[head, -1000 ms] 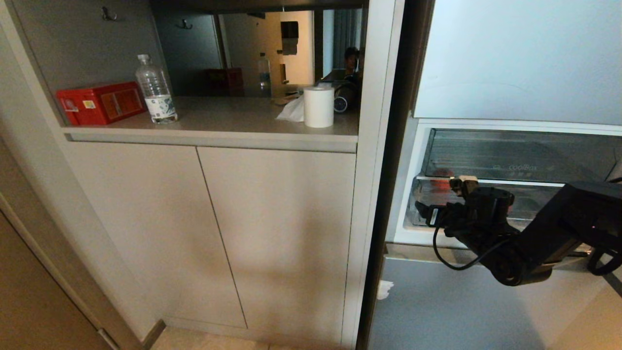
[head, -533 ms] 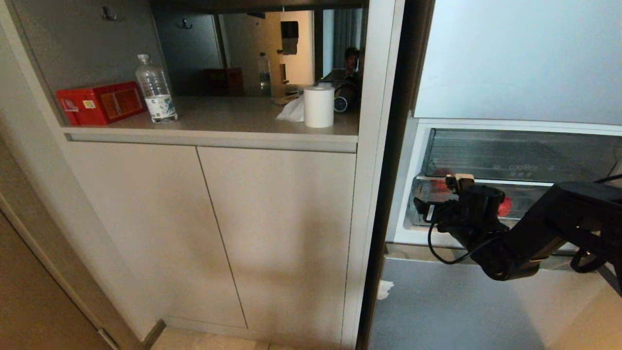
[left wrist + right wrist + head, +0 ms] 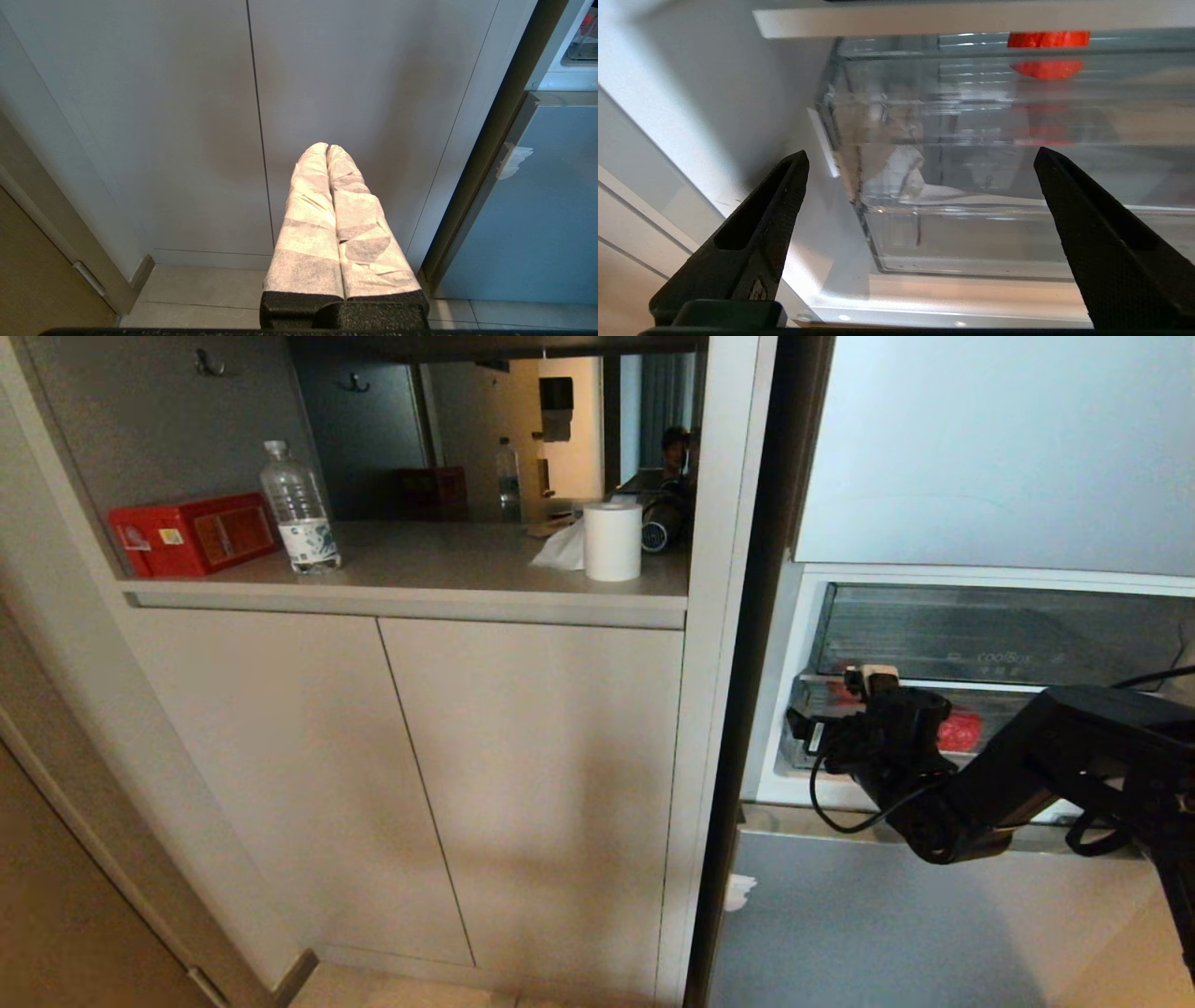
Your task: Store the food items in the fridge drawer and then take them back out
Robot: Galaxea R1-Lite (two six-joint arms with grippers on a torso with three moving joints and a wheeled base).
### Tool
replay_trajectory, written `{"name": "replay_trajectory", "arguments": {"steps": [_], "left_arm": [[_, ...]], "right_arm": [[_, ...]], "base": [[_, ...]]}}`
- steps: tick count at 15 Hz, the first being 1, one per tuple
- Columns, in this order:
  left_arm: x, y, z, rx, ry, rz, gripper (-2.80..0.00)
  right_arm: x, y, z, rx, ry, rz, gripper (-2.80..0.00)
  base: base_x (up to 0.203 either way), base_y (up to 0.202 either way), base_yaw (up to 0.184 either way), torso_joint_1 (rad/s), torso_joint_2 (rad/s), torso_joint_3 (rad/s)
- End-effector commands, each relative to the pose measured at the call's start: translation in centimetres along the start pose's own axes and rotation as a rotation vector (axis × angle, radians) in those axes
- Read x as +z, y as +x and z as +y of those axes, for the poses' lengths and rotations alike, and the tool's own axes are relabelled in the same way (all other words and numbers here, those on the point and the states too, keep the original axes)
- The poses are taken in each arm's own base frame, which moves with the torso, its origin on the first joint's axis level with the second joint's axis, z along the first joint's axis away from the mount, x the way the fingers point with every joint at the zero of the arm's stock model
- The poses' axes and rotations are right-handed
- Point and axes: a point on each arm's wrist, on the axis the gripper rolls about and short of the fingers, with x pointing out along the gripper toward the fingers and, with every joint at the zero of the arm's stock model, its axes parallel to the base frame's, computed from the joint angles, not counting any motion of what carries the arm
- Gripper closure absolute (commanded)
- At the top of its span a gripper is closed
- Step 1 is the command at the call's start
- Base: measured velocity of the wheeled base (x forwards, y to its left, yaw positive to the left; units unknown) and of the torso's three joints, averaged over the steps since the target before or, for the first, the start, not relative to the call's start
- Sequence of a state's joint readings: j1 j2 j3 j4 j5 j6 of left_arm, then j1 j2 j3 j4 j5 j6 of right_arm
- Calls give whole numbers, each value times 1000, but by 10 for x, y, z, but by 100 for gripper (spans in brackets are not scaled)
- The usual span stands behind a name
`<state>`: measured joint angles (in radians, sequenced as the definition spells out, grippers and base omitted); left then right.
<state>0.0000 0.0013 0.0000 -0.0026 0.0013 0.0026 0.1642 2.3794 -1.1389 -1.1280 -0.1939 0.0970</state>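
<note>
The fridge drawer is mostly under the clear compartment, so next my right gripper pinches the drawer's front corner (image 3: pixel 852 187) and pulls the drawer out before it reaches inside.
The fridge drawer (image 3: pixel 994 705) is a clear plastic bin low in the open fridge. A red fruit (image 3: pixel 959 730) lies inside it, and in the right wrist view that fruit (image 3: pixel 1046 68) shows through the clear wall. My right gripper (image 3: pixel 831 719) hovers just before the drawer's left front corner. Its black fingers (image 3: pixel 782 196) stand wide open with nothing between them, facing the drawer's front wall (image 3: pixel 971 233). My left gripper (image 3: pixel 327 148) stays parked facing the cabinet doors, its cloth-wrapped fingers pressed together and empty.
Above the drawer sits a clear compartment with a white front strip (image 3: pixel 990 635). The silver-blue lower fridge panel (image 3: pixel 887 933) is below the arm. On the counter (image 3: pixel 448 579) to the left stand a red box (image 3: pixel 191 534), a water bottle (image 3: pixel 299 509) and a paper roll (image 3: pixel 612 539).
My right arm has moved left and a little up toward the drawer's left end. The red fruit now shows more fully to the right of the gripper.
</note>
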Motion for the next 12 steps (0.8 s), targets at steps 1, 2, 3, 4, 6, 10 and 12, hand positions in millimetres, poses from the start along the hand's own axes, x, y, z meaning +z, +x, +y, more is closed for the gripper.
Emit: {"name": "replay_trajectory", "arguments": {"steps": [1,2,3,4,6,10,12], "left_arm": [[0,0,0,0,-1,1,0],[0,0,0,0,0,1,0],[0,0,0,0,0,1,0],[0,0,0,0,0,1,0],[0,0,0,0,-1,1,0],[0,0,0,0,0,1,0],[0,0,0,0,0,1,0]], "right_arm": [[0,3,6,8,1,-5,-280],[0,5,9,4,1,-8,-280],[-1,6,9,-3,1,-13,-280],[-1,6,10,-2,1,-10,-280],[-3,6,11,-1,-1,-1,-280],[-4,6,13,4,-2,2,0],[-8,5,18,15,-5,10,0]], "base": [[0,0,0,0,0,0],[0,0,0,0,0,0],[0,0,0,0,0,0],[0,0,0,0,0,0],[0,0,0,0,0,0],[0,0,0,0,0,0],[0,0,0,0,0,0]]}}
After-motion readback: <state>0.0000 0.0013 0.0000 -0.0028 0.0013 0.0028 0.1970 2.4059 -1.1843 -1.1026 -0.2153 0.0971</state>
